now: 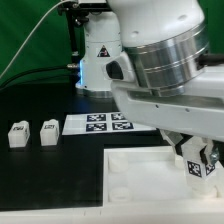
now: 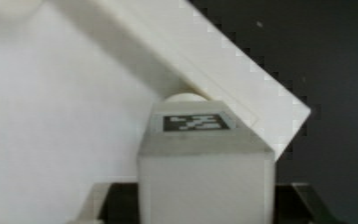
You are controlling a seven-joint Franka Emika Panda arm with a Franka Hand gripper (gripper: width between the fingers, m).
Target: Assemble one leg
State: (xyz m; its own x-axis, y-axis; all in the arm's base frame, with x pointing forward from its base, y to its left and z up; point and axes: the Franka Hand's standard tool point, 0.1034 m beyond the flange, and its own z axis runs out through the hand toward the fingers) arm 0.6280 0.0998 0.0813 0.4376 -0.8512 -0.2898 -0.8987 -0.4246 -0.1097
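My gripper is slantwise to the panel's raised edge; next I open, swing back square, retake the leg (image 2: 204, 165) to screw it further.
My gripper (image 1: 197, 160) is shut on a leg (image 1: 196, 165), a small white post with a black-and-white tag, and holds it over the right corner of the large white panel (image 1: 140, 180). In the wrist view the leg (image 2: 202, 160) stands between my dark fingers (image 2: 115, 203) with its rounded tip against the panel's raised edge (image 2: 229, 70). Two more legs (image 1: 18, 135) (image 1: 49, 132) stand on the black table at the exterior view's left.
The marker board (image 1: 100, 123) lies flat behind the panel. The robot's white base (image 1: 100, 50) stands at the back. My arm's large wrist body (image 1: 175, 60) hides the right rear of the table.
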